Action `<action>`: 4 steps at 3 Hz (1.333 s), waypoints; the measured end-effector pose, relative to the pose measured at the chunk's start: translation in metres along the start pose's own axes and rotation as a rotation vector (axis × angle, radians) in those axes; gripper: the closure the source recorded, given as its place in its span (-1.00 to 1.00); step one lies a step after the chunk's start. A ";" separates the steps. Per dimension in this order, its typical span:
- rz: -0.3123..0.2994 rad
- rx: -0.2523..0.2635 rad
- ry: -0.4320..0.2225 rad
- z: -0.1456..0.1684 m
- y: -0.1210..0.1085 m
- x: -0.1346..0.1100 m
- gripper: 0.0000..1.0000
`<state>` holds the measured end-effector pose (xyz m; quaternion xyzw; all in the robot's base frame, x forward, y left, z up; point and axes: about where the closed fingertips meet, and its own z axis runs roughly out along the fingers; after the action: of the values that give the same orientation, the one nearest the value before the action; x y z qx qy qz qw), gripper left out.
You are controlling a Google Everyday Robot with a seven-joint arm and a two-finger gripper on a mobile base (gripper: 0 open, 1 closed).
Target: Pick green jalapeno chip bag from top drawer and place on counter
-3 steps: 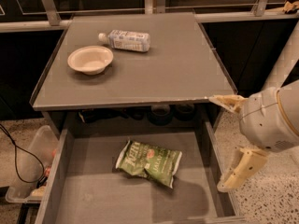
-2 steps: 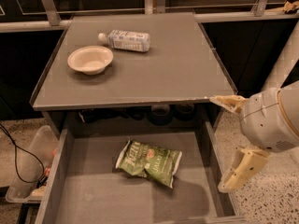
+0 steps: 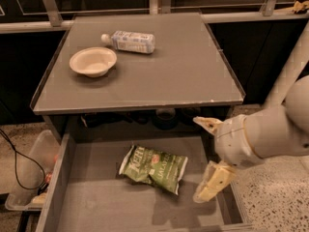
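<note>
The robot's gripper needs to next move to the green jalapeno chip bag in the top drawer and close on the bag's end (image 3: 173,171) nearest the gripper.
The green jalapeno chip bag (image 3: 153,167) lies flat in the middle of the open top drawer (image 3: 96,211), below the counter (image 3: 183,76). My gripper (image 3: 206,159) hangs over the drawer's right side, to the right of the bag and apart from it. Its two pale fingers are spread wide, one (image 3: 206,123) up near the counter's front edge, the other (image 3: 212,182) down over the drawer floor. It holds nothing.
A white bowl (image 3: 92,62) and a white-labelled plastic bottle (image 3: 128,41) lying on its side sit at the counter's back left. A clear plastic bin (image 3: 30,178) and a black cable (image 3: 14,163) are on the floor left of the drawer.
My gripper and arm have shifted a little to the left, further over the drawer's right side and closer to the bag. The bag has not moved.
</note>
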<state>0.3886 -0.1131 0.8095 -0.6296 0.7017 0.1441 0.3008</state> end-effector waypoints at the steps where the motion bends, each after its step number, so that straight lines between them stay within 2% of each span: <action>1: 0.041 0.024 -0.021 0.054 -0.003 0.021 -1.00; 3: 0.122 0.112 -0.024 0.134 -0.023 0.058 -1.00; 4: 0.142 0.122 -0.031 0.168 -0.034 0.061 -1.00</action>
<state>0.4601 -0.0699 0.6480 -0.5562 0.7474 0.1318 0.3385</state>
